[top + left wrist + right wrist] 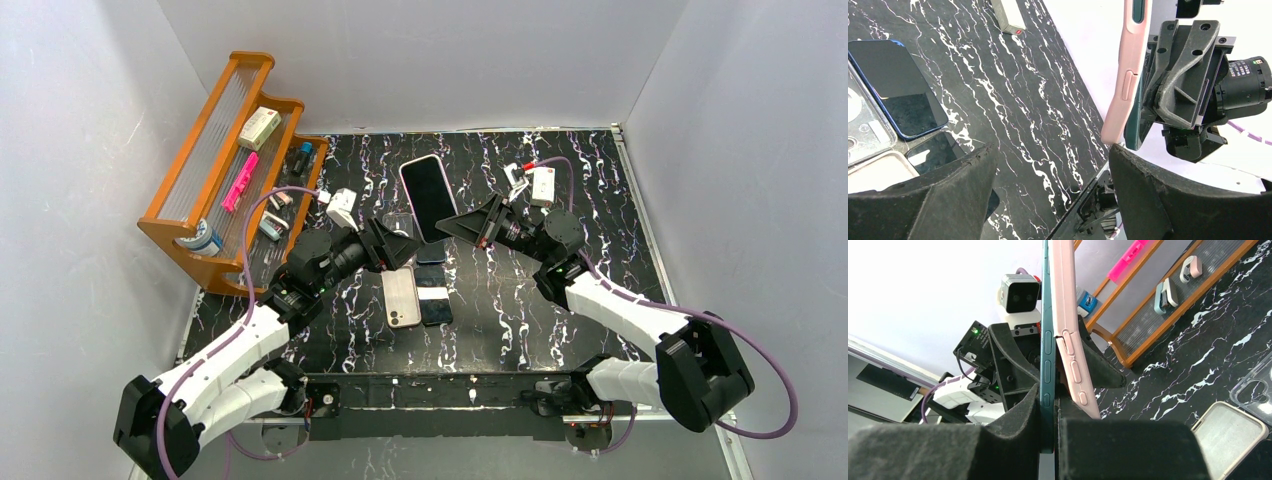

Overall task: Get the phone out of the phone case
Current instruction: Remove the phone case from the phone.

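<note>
The pink phone case's corner sticks off the teal phone beyond my fingertip; next my left gripper pinches only that corner [1111, 133] and pulls the case off.
My right gripper [1050, 412] is shut on the teal phone [1047, 340], holding it by its edge above the table, screen up. The pink phone case [1066, 310] clings to the phone's far part, and its near end has peeled away from the phone. From above, the phone [427, 195] stands tilted between both arms, with the right gripper [472, 222] at its right edge. My left gripper [1050, 155] is open, with nothing between its fingers. The pink case's corner [1120, 100] hangs just beyond its right fingertip [1120, 152]. The left gripper [398, 245] is raised high above the table at the phone's left.
A wooden rack [225, 150] with small items stands at the left. On the marble table lie a beige case [400, 297], a dark phone [434, 300], a blue phone [898, 90] and a clear case [1255, 395]. A white box [543, 185] lies at the back.
</note>
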You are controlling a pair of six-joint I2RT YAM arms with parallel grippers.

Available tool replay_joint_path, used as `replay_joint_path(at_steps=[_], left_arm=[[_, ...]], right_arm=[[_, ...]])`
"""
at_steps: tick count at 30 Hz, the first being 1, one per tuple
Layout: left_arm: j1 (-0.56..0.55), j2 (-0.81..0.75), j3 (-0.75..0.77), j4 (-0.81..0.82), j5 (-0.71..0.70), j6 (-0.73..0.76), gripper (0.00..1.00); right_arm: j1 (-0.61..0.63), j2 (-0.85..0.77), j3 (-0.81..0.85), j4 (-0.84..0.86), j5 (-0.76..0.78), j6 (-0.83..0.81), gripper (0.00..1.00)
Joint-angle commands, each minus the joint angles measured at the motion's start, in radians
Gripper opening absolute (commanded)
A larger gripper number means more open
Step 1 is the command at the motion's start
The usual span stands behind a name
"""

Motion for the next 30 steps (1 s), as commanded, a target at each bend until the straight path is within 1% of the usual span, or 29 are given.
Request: replay_joint_path(at_steps=[1, 8, 19, 26, 30], left_arm=[[-0.002, -0.005, -0.006, 0.023, 0.013, 0.002, 0.78], [-0.003, 0.027, -0.007, 0.112, 0.082, -0.028, 0.79], [-0.003, 0.069, 0.001, 0.175, 0.023, -0.045, 0.77], [-0.003, 0.140, 0.005, 0.360, 0.039, -0.130, 0.73], [-0.003, 0.159, 0.018, 0.422, 0.044, -0.161, 0.70]], right_arm=[[0.000, -0.040, 0.025, 0.127, 0.005, 0.006, 0.01], [-0.001, -0.037, 0.023, 0.130, 0.000, 0.010, 0.01], [0.000, -0.011, 0.016, 0.161, -0.042, 0.049, 0.01], [0.000, -0.009, -0.002, 0.158, -0.078, 0.069, 0.01], [0.000, -0.005, -0.022, 0.157, -0.083, 0.079, 0.01]])
